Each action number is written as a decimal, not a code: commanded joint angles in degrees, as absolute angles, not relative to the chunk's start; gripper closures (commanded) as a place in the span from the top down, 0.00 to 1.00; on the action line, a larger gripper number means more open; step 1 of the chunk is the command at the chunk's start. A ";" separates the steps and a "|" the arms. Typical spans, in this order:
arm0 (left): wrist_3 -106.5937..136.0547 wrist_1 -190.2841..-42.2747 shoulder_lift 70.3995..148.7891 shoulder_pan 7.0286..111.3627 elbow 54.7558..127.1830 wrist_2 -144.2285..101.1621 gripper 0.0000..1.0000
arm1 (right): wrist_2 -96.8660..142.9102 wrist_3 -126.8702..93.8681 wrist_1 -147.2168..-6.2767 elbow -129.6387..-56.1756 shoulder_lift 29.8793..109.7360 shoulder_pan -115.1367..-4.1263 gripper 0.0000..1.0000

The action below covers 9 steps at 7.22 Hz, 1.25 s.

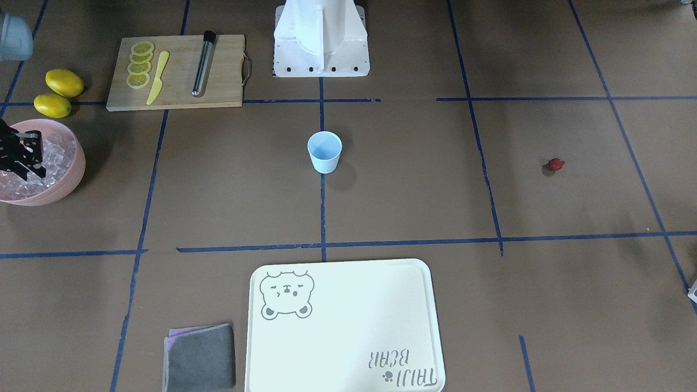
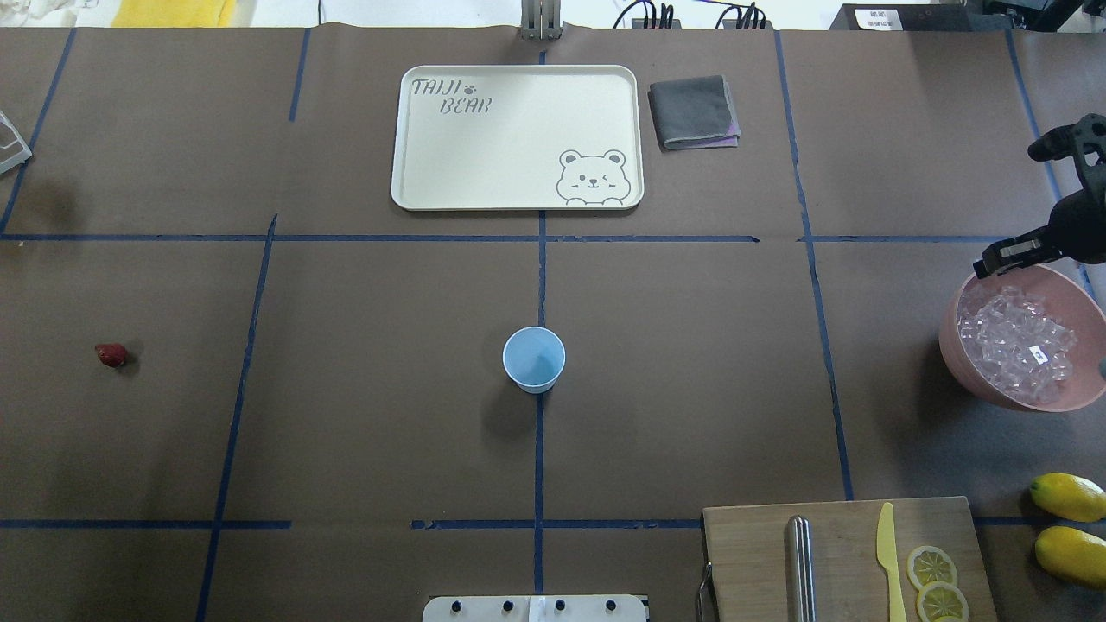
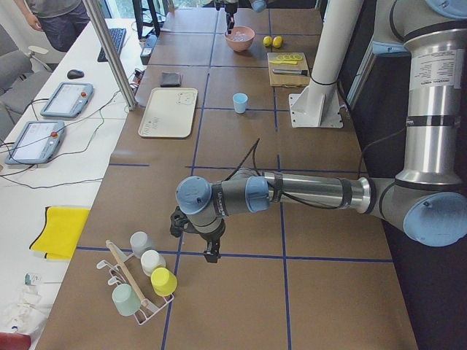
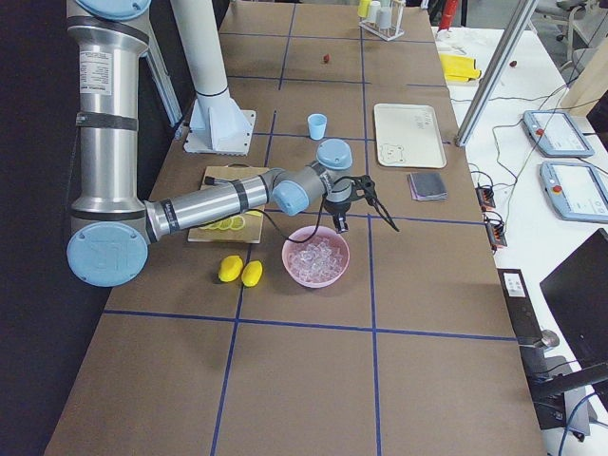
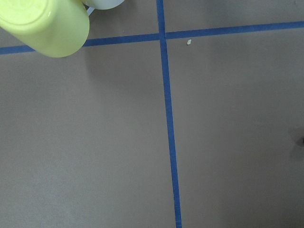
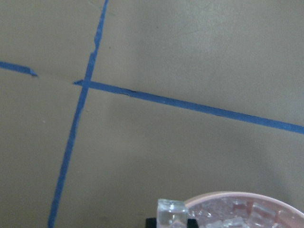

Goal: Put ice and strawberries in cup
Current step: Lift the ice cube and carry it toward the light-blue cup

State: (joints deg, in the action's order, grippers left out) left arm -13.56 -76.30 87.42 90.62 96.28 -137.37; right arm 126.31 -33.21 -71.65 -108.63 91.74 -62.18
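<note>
My right gripper is going to release the clear ice cube inside the empty light-blue cup (image 1: 327,144), which is at the middle of the table.
The light-blue cup (image 1: 324,152) stands upright and empty at the table's middle, also in the overhead view (image 2: 534,358). The red strawberry (image 1: 555,164) lies alone on the robot's left side (image 2: 111,354). Ice cubes (image 2: 1015,337) fill the pink bowl (image 2: 959,345) on the robot's right. My right gripper (image 1: 22,155) hangs over the bowl's far rim (image 2: 1007,255). In its wrist view it is shut on one clear ice cube (image 6: 172,211), just above the bowl (image 6: 237,195). My left gripper (image 3: 208,248) shows only in the exterior left view, far from the cup; I cannot tell its state.
A cutting board (image 1: 218,81) with lemon slices, a yellow knife and a metal tube lies by the robot base. Two lemons (image 1: 64,83) sit beside the bowl. A cream tray (image 2: 518,173) and a grey cloth (image 2: 694,112) lie beyond the cup. A cup rack (image 3: 142,281) stands by my left gripper.
</note>
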 commanded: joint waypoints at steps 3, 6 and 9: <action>-13.62 -76.38 87.45 90.62 96.24 -137.37 1.00 | 126.04 -43.33 -84.06 -113.63 79.23 -55.74 0.01; -13.54 -76.38 87.45 90.62 96.24 -137.37 1.00 | 114.39 -55.82 -89.37 -115.32 69.83 -41.29 0.01; -13.62 -76.38 87.63 90.53 96.24 -137.37 1.00 | 106.02 -66.40 -99.58 -113.30 56.72 -31.84 0.00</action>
State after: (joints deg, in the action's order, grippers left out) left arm -13.59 -76.38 87.54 90.60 96.26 -137.37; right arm 109.01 -61.07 -97.29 -114.13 61.29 -35.62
